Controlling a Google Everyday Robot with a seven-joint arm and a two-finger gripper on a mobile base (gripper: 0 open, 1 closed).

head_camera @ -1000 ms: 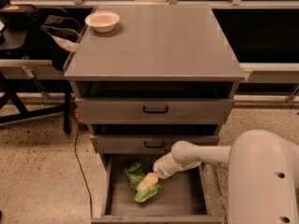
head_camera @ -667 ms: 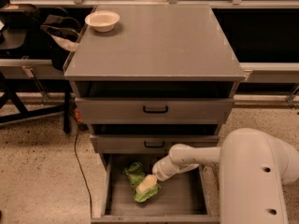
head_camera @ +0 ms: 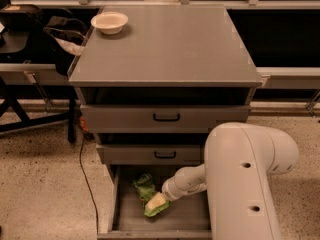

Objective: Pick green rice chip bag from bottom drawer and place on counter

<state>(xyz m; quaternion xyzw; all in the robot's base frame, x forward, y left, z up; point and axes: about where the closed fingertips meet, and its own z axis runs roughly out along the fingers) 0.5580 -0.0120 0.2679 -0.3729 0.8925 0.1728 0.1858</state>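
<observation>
The robot's gripper needs to next close on the near end (head_camera: 155, 206) of the green rice chip bag, toward the front of the bottom drawer.
The green rice chip bag (head_camera: 146, 190) lies crumpled on the floor of the pulled-out bottom drawer (head_camera: 130, 223), left of its middle. My gripper (head_camera: 156, 202) reaches in from the right and sits on the bag's near end, its pale tip covering part of the green foil. The white arm rises from there to a large link filling the lower right of the view. The counter (head_camera: 170, 44) is the flat grey cabinet top above.
A white bowl (head_camera: 109, 22) stands at the counter's far left corner. Two upper drawers with black handles (head_camera: 166, 117) are shut. A black cable (head_camera: 84, 169) hangs down the cabinet's left side. Dark chair and bags sit at the far left.
The arm's large link has swung further left and up in the view. The gripper stays on the bag, which has hardly shifted.
</observation>
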